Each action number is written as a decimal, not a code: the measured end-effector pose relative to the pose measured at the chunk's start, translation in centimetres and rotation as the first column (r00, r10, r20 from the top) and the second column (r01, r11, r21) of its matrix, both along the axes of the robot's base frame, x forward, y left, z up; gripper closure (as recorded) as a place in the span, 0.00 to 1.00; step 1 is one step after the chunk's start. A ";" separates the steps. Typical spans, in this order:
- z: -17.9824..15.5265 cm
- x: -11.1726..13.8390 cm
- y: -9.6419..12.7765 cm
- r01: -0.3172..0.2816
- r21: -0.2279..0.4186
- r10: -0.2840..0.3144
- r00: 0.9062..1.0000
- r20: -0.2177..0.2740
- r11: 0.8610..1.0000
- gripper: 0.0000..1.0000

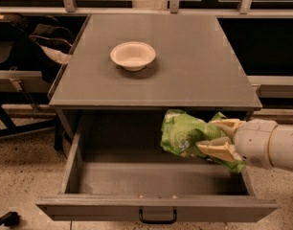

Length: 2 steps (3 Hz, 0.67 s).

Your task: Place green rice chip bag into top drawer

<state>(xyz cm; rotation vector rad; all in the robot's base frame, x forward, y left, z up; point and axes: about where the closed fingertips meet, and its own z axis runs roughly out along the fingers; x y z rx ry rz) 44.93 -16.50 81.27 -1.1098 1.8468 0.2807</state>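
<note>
The robot's gripper should release the green rice chip bag, now held over the open top drawer, on the bottom of the drawer, between the black handle and the cabinet top point(191, 156).
The green rice chip bag point(185, 133) is crinkly bright green with white print. My gripper point(214, 137) comes in from the right and is shut on the bag's right end. It holds the bag just below the cabinet top's front edge, over the right part of the open top drawer point(156, 176). The drawer is pulled out, a wide shallow grey tray with a small black handle point(157, 218) on its front panel. A few small crumbs lie by its front wall.
A cream-white bowl point(132, 55) stands on the grey cabinet top point(185, 71), left of centre. Dark chairs and bags point(27, 47) stand left of the cabinet. A windowed wall runs behind it. Speckled floor point(22, 176) lies on both sides of the drawer.
</note>
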 end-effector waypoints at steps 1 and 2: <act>-3.6 -0.7 0.2 0.004 -0.001 -0.005 0.997 -0.081 1.000 1.00; -3.6 -0.7 0.2 0.005 -0.001 -0.005 0.997 -0.081 1.000 1.00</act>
